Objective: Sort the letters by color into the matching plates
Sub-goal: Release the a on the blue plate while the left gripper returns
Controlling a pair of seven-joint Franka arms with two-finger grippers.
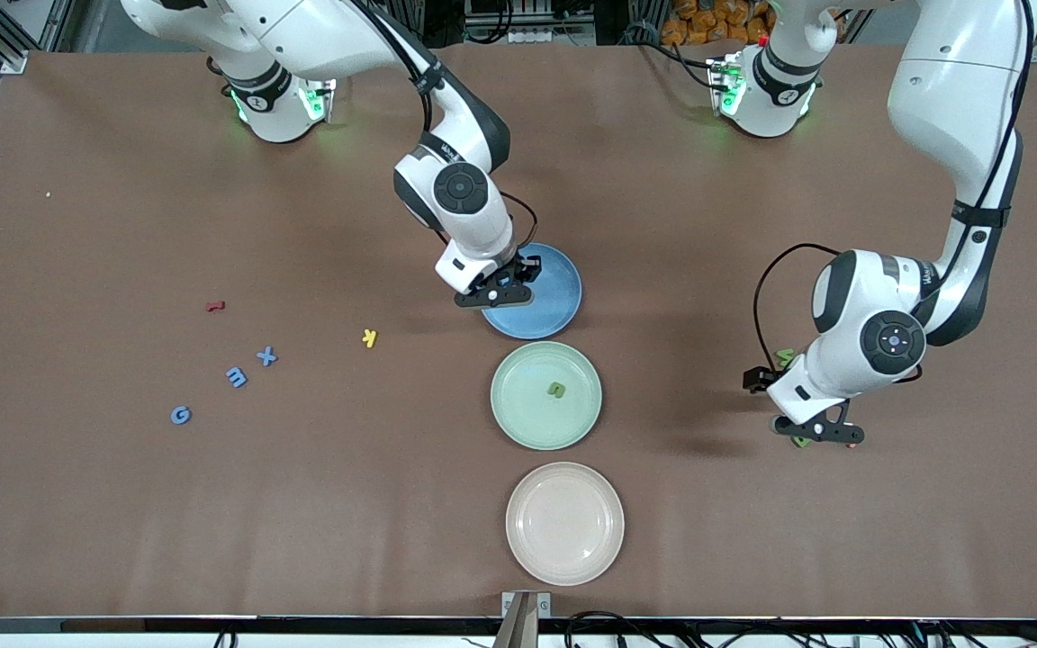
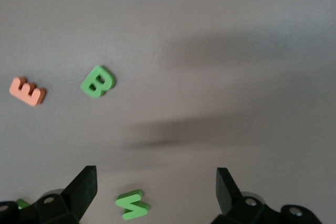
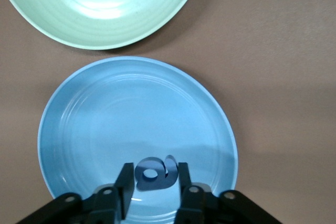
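The robot's left gripper needs to close next on the green zigzag letter, with its fingers against the ends of the letter's parallel bars (image 1: pixel 784 356) (image 2: pixel 133 204).
My right gripper (image 1: pixel 499 290) hangs over the blue plate (image 1: pixel 547 306), close to its rim on the right arm's side. In the right wrist view that gripper (image 3: pixel 154 178) is shut on a small blue letter (image 3: pixel 155 174) just above the blue plate (image 3: pixel 105 119). The pale green plate (image 1: pixel 527 405) holds one green letter (image 1: pixel 556 390). The beige plate (image 1: pixel 564 523) lies nearest the front camera. My left gripper (image 1: pixel 816 432) is low over the table at the left arm's end. In the left wrist view it (image 2: pixel 156 192) is open over a green zigzag letter (image 2: pixel 132 204).
A green B (image 2: pixel 98 81) and an orange E (image 2: pixel 27 91) lie near the left gripper. Toward the right arm's end lie a red letter (image 1: pixel 216 306), a yellow one (image 1: pixel 370 337), and blue letters x (image 1: pixel 266 356), m (image 1: pixel 236 377) and G (image 1: pixel 180 415).
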